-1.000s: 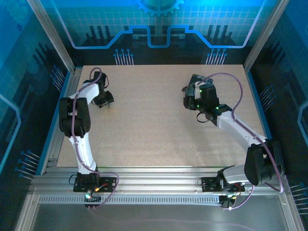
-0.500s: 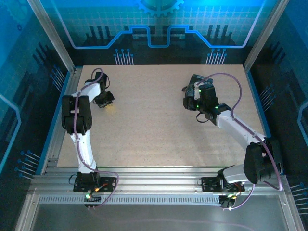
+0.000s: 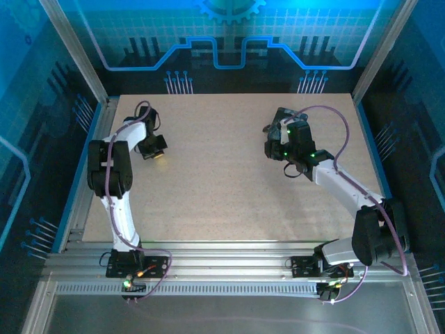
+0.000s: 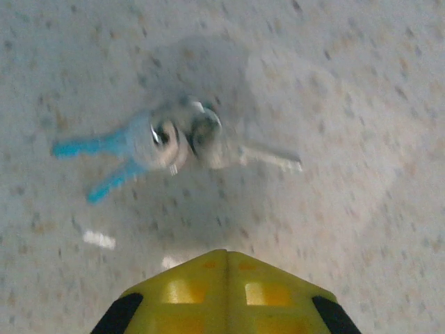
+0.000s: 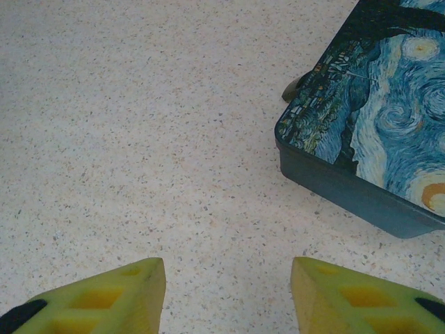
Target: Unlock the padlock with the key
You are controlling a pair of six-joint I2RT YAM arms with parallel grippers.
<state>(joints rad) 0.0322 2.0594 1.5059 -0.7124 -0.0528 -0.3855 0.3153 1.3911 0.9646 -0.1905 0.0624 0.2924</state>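
The key ring is just past my shut left gripper, so my left gripper should open and close around the key ring before it carries the key ring (image 4: pixel 200 131) toward the box.
The key (image 4: pixel 128 145) lies flat on the speckled table in the left wrist view, part of a small bunch. Two bluish blades point left and a silver blade (image 4: pixel 270 156) points right. My left gripper (image 4: pixel 227 255) is shut just short of the bunch, its yellow fingers pressed together with nothing between them. From above, the left gripper (image 3: pixel 156 147) sits at the table's far left. My right gripper (image 5: pixel 228 280) hangs open over bare table. A small olive-dark lump (image 5: pixel 293 88) peeks out at the box's corner; I cannot tell whether it is the padlock.
A dark swirl-painted box (image 5: pixel 375 111) lies ahead and to the right of the right gripper. In the top view the right arm (image 3: pixel 334 177) reaches to the far right part of the table (image 3: pixel 222 181). Aluminium frame rails (image 3: pixel 229 261) run along the near edge.
The left gripper's jaws have closed and now meet. The left wrist has shifted slightly to the right. The right arm has not moved.
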